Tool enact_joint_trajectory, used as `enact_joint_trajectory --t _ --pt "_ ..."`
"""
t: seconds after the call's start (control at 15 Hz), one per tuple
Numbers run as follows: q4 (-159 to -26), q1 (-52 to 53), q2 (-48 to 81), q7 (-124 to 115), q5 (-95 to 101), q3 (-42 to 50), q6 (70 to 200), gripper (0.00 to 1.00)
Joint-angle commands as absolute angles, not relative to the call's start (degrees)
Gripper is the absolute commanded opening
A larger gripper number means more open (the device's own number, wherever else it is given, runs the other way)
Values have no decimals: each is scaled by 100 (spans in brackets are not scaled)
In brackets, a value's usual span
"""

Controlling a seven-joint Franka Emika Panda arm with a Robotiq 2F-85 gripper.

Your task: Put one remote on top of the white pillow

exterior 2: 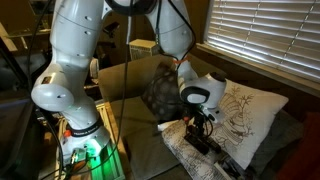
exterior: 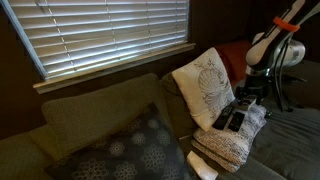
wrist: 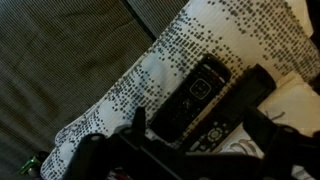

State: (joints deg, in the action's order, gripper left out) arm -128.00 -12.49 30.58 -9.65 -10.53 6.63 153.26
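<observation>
Next, I close my gripper on the lower half of the black remote (exterior: 238, 118) (wrist: 179, 109) that lies farther from the white pillow.
Two slim black remotes lie side by side on a folded cream knit bundle (exterior: 228, 142). They show in the wrist view, one (wrist: 196, 92) further from the camera and the second (wrist: 213, 131) nearer, and as a dark patch in both exterior views (exterior: 232, 121) (exterior 2: 203, 141). My gripper (wrist: 196, 112) is open and hangs just above them, its dark fingers on either side of the pair; it also shows in both exterior views (exterior: 243, 101) (exterior 2: 200, 124). The white pillow (exterior: 205, 84) (exterior 2: 247, 113) with a grey seashell drawing leans upright right behind the bundle.
A dark grey patterned cushion (exterior: 128, 155) (exterior 2: 160, 90) rests on the green-grey sofa (exterior: 90, 115). A window with white blinds (exterior: 100, 35) is behind the sofa. A red object (exterior: 232, 60) sits beyond the white pillow. The robot's base (exterior 2: 80, 135) stands beside the sofa.
</observation>
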Motion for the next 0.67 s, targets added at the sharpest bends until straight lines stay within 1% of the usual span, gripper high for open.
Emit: enact_joint_trajectory --t 0.0,0.47,0.53,0.6 --pt "-12469 -1420 3449 -1002 -1471 586 15380 100" --pt "-12223 -1743 3910 -952 -2157 371 15579 100" --pt "-12376 -1576 3701 -966 -1910 550 15416 100" --pt "-12367 -1589 3742 -962 -1923 545 15429 100"
